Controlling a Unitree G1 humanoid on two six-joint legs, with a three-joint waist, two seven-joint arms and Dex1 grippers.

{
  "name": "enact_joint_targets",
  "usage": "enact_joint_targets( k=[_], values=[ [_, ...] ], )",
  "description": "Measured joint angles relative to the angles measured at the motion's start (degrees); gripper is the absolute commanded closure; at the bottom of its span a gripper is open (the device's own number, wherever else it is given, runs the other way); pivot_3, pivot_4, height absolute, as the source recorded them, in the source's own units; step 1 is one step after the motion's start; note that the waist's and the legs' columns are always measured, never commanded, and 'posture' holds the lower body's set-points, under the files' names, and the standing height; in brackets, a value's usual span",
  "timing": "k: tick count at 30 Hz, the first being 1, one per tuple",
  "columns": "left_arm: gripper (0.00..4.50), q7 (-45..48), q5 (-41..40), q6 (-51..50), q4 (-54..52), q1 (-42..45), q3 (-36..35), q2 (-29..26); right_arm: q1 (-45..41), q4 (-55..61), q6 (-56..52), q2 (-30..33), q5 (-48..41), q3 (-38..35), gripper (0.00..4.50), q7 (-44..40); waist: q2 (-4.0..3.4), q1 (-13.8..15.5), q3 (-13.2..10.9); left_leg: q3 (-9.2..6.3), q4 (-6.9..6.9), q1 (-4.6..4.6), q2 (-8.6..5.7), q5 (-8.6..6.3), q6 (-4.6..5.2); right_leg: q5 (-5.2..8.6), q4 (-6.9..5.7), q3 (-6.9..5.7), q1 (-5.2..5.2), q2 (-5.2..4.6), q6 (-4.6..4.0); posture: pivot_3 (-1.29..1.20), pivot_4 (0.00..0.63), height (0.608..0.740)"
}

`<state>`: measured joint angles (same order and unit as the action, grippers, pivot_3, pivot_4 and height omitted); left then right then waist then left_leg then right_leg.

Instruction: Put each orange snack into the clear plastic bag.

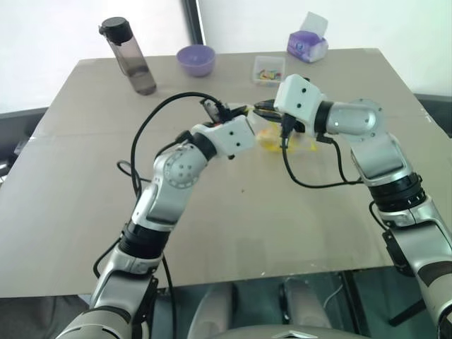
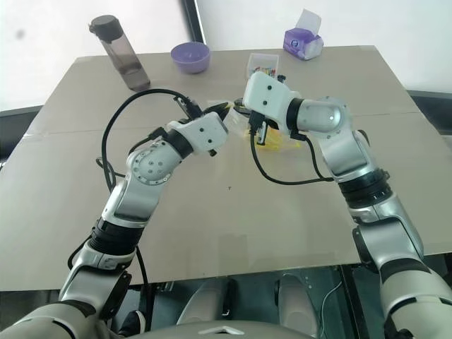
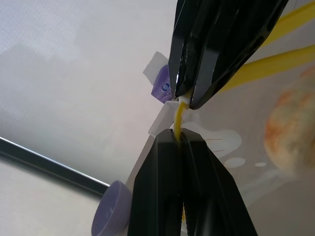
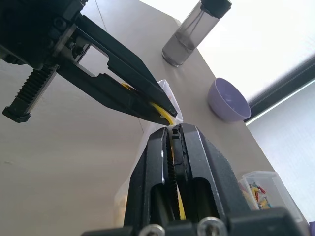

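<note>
The robot's left gripper will release the clear plastic bag on the tan table [image 1: 275, 158], well in front of the small clear box.
The clear plastic bag [image 1: 277, 139] hangs just above the middle of the table, held up by its yellow seal strip [image 3: 178, 118]. My left gripper [image 3: 179, 140] is shut on that strip from one side. My right gripper [image 4: 173, 130] is shut on the same strip right beside it, so the two sets of fingertips almost touch. A round orange snack [image 3: 290, 129] shows blurred through the bag's clear plastic, below the strip, and looks to be inside the bag. In the eye views the two wrists meet over the table with the bag's yellow contents [image 2: 270, 140] under them.
At the table's far edge stand a dark water bottle [image 1: 131, 58], a purple bowl [image 1: 195, 60], a small clear box of colourful bits [image 1: 268, 69] and a purple tissue box [image 1: 307, 44]. Black cables loop from both wrists over the tan table [image 1: 85, 212].
</note>
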<state>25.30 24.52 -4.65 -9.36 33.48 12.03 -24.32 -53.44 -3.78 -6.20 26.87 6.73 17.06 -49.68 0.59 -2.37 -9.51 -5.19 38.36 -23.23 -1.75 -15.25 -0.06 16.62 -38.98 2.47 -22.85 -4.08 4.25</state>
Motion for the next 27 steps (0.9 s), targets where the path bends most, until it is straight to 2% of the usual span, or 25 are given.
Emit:
enact_joint_targets(
  k=[8,13,27],
  values=[
    [4.5,0.0,0.0,0.0,0.0,0.0,0.0,0.0,0.0,0.0,0.0,0.0,0.1,0.0,4.46,0.0,0.0,0.0,0.0,0.0,0.0,0.0,0.0,0.0,0.0,0.0,0.0,0.0,0.0,0.0,0.0,0.0,0.15,0.74],
    [4.5,-0.4,2.4,-3.6,0.1,0.0,0.1,-0.4,0.0,0.0,-1.1,0.5,1.3,0.4,4.46,0.0,0.0,0.0,0.0,0.0,0.0,0.0,0.0,0.0,0.0,0.0,-0.01,0.0,0.0,0.01,0.0,0.0,0.15,0.74],
    [4.5,-1.8,5.5,-11.4,1.5,-0.6,0.2,-1.4,3.7,3.1,-5.9,6.2,1.7,0.4,4.46,-1.0,0.0,0.1,0.0,0.0,0.0,-0.01,0.0,0.0,0.0,0.0,0.0,0.0,0.0,0.0,0.0,0.0,0.15,0.74]
  ],
)
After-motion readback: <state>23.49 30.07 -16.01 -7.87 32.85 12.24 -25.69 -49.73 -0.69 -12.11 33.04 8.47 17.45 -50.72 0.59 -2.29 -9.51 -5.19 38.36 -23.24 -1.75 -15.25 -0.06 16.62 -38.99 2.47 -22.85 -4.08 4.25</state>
